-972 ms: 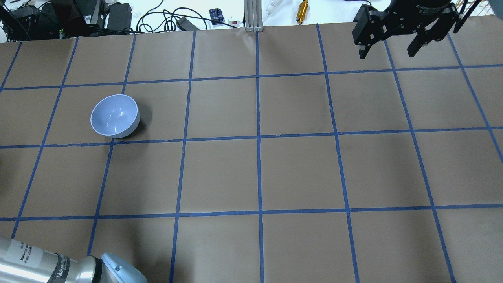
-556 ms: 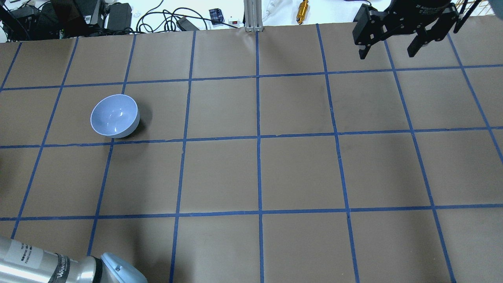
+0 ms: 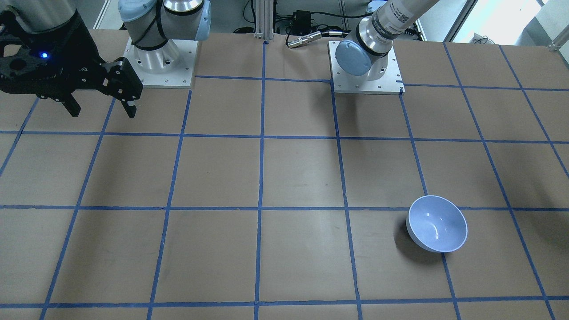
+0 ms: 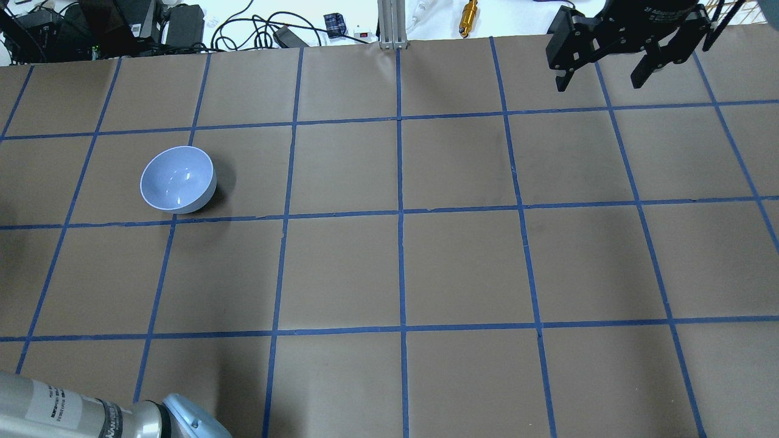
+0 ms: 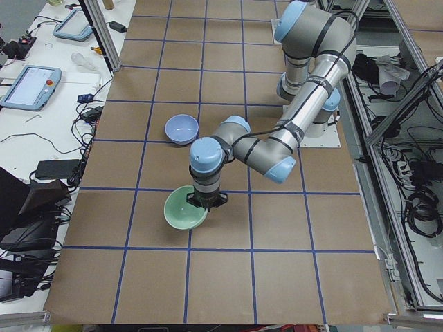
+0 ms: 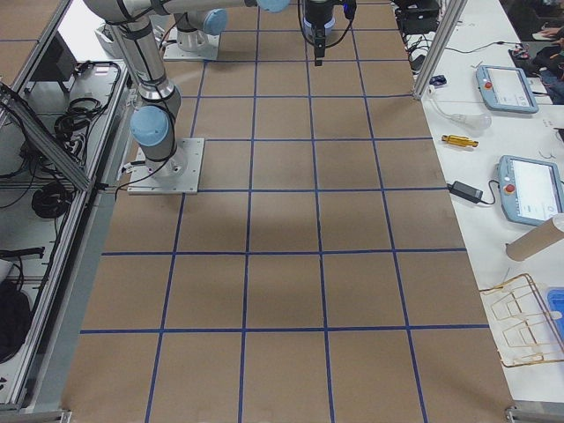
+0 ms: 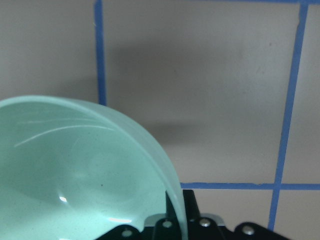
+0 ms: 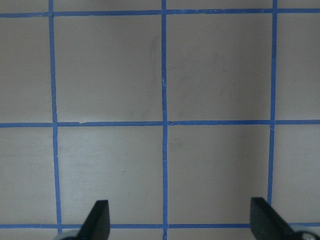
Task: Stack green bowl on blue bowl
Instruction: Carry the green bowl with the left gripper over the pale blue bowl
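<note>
I will release the green bowl from my left gripper inside the hollow of the empty blue bowl (image 3: 440, 222), nested upright within its rim.
The green bowl (image 5: 184, 209) hangs from my left gripper (image 5: 208, 200), just above the brown table near its left end. In the left wrist view the bowl (image 7: 75, 175) fills the lower left, its rim running down into the gripper (image 7: 172, 225), which is shut on it. The blue bowl (image 4: 178, 179) sits upright and empty on the table, and also shows in the front view (image 3: 438, 223) and the left view (image 5: 182, 128). My right gripper (image 4: 602, 76) is open and empty, high over the far right corner; it also shows in the front view (image 3: 102, 109) and its own wrist view (image 8: 182, 222).
The table is brown paper with a blue tape grid (image 4: 400, 213). Cables and black boxes (image 4: 152, 24), an aluminium post (image 4: 389, 24) and a brass cylinder (image 4: 468, 17) lie beyond the far edge. The two arm bases (image 3: 366, 66) stand at the robot's side.
The left arm's elbow at the lower left of the overhead view has shifted slightly down and right. The blue bowl and the right gripper have not moved.
</note>
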You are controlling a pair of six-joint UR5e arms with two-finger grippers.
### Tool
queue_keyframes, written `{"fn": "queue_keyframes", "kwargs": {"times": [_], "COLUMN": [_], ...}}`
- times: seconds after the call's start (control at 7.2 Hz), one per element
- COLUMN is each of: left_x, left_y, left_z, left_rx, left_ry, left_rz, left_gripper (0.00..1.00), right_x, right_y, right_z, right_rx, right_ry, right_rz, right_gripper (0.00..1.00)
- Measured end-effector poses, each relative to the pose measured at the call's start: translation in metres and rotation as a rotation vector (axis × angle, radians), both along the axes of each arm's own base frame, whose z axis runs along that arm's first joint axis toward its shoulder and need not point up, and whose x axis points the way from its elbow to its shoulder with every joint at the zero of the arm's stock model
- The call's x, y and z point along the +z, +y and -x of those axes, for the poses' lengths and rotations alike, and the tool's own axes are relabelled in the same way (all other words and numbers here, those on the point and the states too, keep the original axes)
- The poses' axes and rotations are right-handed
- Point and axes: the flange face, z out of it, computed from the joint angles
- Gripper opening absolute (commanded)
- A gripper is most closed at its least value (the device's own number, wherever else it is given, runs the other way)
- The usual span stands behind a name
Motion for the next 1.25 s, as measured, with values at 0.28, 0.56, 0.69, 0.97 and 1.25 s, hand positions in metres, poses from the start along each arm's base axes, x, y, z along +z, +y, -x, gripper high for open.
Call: {"fn": "queue_keyframes", "kwargs": {"times": [0.28,0.56,0.69,0.97,1.25], "left_x": [0.038,0.052,0.04,-0.001,-0.036], "left_y": [-0.041,-0.064,-0.063,-0.057,-0.053], "left_z": [0.1,0.202,0.242,0.307,0.346], "left_rx": [-0.022,-0.001,0.038,0.088,0.078], "left_ry": [0.011,0.029,0.052,0.066,0.052], "left_rz": [0.021,0.026,0.008,0.006,0.047], "left_gripper": [0.0,0.0,0.0,0.0,0.0], "right_x": [0.0,0.0,0.0,0.0,0.0], "right_y": [0.0,0.0,0.0,0.0,0.0], "right_z": [0.0,0.0,0.0,0.0,0.0], "right_rx": [-0.001,-0.001,-0.001,-0.001,-0.001], "right_ry": [0.0,0.0,0.0,0.0,0.0], "right_rz": [0.0,0.0,0.0,0.0,0.0], "right_gripper": [1.0,1.0,1.0,1.0,1.0]}}
